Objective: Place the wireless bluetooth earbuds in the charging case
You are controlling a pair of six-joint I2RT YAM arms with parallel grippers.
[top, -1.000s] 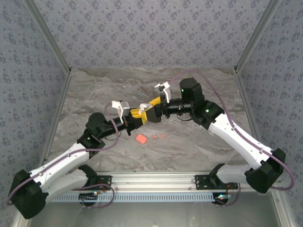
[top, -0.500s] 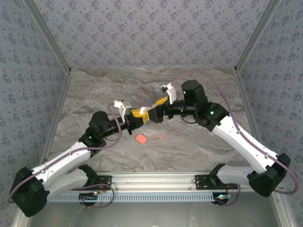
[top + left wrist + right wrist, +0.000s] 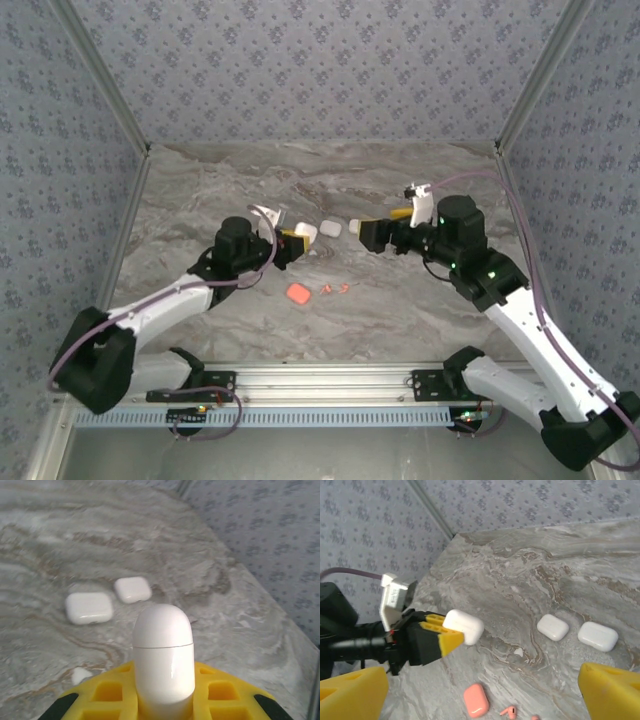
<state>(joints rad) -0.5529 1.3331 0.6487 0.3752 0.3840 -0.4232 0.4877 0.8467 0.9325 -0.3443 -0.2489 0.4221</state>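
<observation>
The robot's left gripper should release the white charging case on the marble (image 3: pixel 308 231) (image 3: pixel 43 631) next to the closed white cases, behind the salmon case.
My left gripper (image 3: pixel 292 240) is shut on a white charging case (image 3: pixel 304 234), held lid-closed above the table; the case stands up between the yellow fingers (image 3: pixel 163 655). The right gripper (image 3: pixel 378 228) hangs wide open a little to its right, nothing between its fingers (image 3: pixel 350 695). A salmon case (image 3: pixel 298 293) lies on the table with two salmon earbuds (image 3: pixel 334 289) beside it, also seen below the right gripper (image 3: pixel 508 711). A tiny white patch marks the marble under the held case.
Two more closed white cases (image 3: pixel 553 627) (image 3: pixel 597 636) lie side by side on the marble table (image 3: pixel 200 200) between the grippers, toward the back. Patterned walls (image 3: pixel 320 70) close off the back and both sides.
The grippers were together at the white case; the right one has pulled away to the right, open. The left gripper has stayed about where it was with the case; the right one's leaving has uncovered the two white cases.
</observation>
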